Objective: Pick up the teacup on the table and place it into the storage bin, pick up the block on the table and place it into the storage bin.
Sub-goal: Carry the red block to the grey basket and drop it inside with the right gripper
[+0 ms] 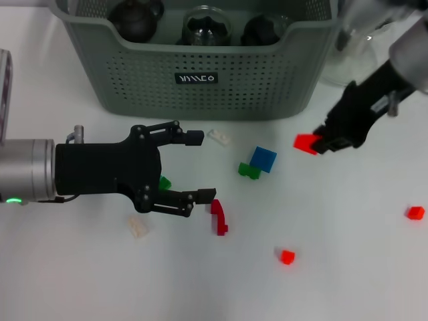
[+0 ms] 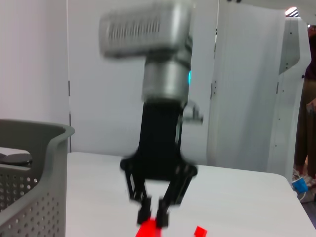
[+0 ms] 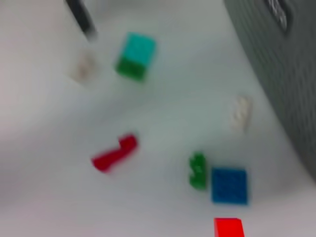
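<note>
The robot's right gripper should release the red block in the storage bin, at the near side of the middle round vessel (image 1: 212, 38).
My right gripper (image 1: 322, 143) is at the right, in front of the storage bin's right corner, shut on a red block (image 1: 305, 142). The left wrist view shows the same gripper (image 2: 152, 217) pointing down with the red block (image 2: 148, 229) between its fingertips. My left gripper (image 1: 200, 166) lies open at the left, level with the table and holding nothing. The grey-green storage bin (image 1: 200, 100) stands at the back with dark round vessels (image 1: 137, 17) inside. No teacup shows on the table.
Loose blocks lie in front of the bin: blue (image 1: 263, 159), green (image 1: 249, 170), a red curved piece (image 1: 219, 218), white (image 1: 219, 137), cream (image 1: 138, 227), small red ones (image 1: 287, 256) (image 1: 415, 212). A glass carafe (image 1: 354, 47) stands right of the bin.
</note>
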